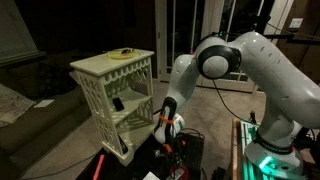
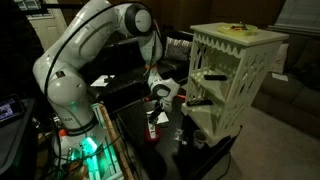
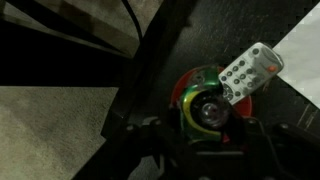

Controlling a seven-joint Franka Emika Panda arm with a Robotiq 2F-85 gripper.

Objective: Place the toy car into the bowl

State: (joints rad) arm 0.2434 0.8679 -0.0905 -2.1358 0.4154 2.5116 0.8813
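Observation:
Next, my gripper lets go of the green toy car inside the red bowl [image 1: 178, 172] [image 3: 200, 102] beside the white remote.
In the wrist view a green toy car [image 3: 204, 104] with a yellow stripe and a clear dome sits between my dark gripper fingers [image 3: 205, 128]. The fingers press against both its sides. Around and behind the car is the red rim of the bowl [image 3: 183, 82]; I cannot tell whether the car touches the bowl. In both exterior views the gripper [image 1: 166, 126] [image 2: 160, 93] hangs low over a black table, pointing down. Something red [image 1: 170, 143] lies just beneath it. The car itself is too small to make out there.
A silver-white remote control with buttons lies against the bowl's far side. A white lattice stand [image 1: 115, 85] [image 2: 232, 70] with a yellow item on top [image 1: 122, 54] stands close beside the gripper. A red-and-white object [image 2: 152, 127] lies on the black table [image 2: 135, 140].

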